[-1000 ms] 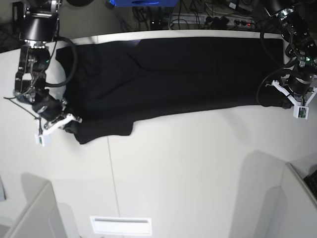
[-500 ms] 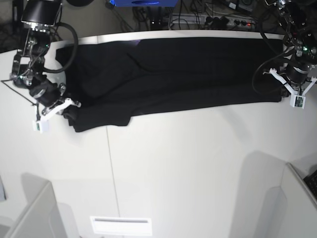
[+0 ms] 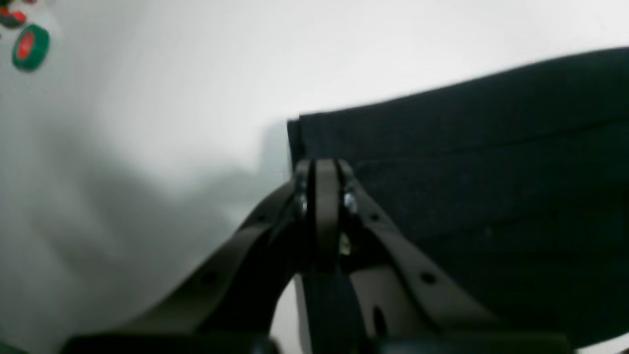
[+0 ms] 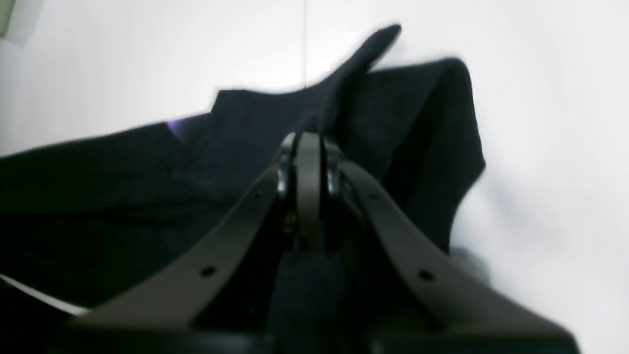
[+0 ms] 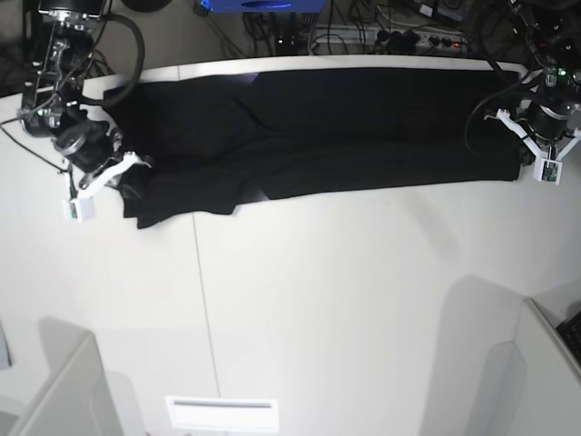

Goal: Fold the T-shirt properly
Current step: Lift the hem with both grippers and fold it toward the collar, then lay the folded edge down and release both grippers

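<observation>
Next, my left gripper releases the near corner of the T-shirt farther back, at the spot halfway across the end of the T-shirt's black band (image 5: 517, 113).
The black T-shirt (image 5: 327, 127) lies plain side up in a long band along the table's far edge. A sleeve part (image 5: 186, 204) sticks out toward the front at the left. My right gripper (image 5: 127, 180) is shut on the shirt's near-left corner. In the right wrist view the gripper (image 4: 307, 142) pinches bunched black cloth (image 4: 413, 128), and a sliver of purple (image 4: 179, 129) shows. My left gripper (image 5: 524, 168) is shut on the near-right corner. In the left wrist view it (image 3: 322, 167) clamps the flat hem (image 3: 467, 187). The sun print is hidden.
The white table (image 5: 345, 300) has a seam (image 5: 204, 300) running front to back. Cables and a power strip (image 5: 408, 36) lie behind the far edge. White dividers stand at the front left (image 5: 54, 391) and front right (image 5: 545, 363). A green-red tape roll (image 3: 29, 46) lies nearby.
Both grippers have moved toward the table's far edge with the shirt's near edge in them. The black band has become narrower and sits farther back.
</observation>
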Robot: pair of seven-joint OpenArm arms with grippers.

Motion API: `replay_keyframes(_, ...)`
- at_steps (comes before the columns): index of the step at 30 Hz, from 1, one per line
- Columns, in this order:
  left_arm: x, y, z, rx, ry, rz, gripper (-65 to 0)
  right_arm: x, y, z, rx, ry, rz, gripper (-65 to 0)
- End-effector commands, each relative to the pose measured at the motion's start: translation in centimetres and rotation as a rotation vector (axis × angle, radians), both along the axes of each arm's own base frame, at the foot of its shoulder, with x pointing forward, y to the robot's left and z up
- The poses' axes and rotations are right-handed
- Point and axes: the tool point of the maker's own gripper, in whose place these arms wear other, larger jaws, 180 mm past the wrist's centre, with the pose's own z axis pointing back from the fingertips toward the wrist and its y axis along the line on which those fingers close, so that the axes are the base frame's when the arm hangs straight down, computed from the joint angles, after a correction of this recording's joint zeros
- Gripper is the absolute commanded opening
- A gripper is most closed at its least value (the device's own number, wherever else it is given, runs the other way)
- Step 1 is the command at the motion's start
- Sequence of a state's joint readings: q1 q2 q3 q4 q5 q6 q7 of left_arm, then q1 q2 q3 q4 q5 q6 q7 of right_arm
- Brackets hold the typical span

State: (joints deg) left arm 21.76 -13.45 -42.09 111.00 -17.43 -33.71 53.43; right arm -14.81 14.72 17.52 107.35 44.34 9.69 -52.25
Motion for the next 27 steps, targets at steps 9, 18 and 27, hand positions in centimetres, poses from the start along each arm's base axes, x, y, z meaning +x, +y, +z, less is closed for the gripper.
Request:
replay_keyframes(9, -0.5, 0.1, 0.6, 0.027, 0.003, -0.039, -65.0, -0.8, -1.8, 1.5, 0.005, -0.006, -0.067, -65.0)
replay_keyframes(18, -1.3, -0.1, -0.2, 0.034, 0.067, -0.062, -65.0, -2.5, -0.8, 1.5, 0.008, 0.012, -0.053, -65.0)
replay_keyframes(27, -3.3, -0.1, -1.1, 0.037, 0.124, -0.064, -65.0, -4.8, -1.0, -0.1, -0.001, 0.075, -0.057, -65.0)
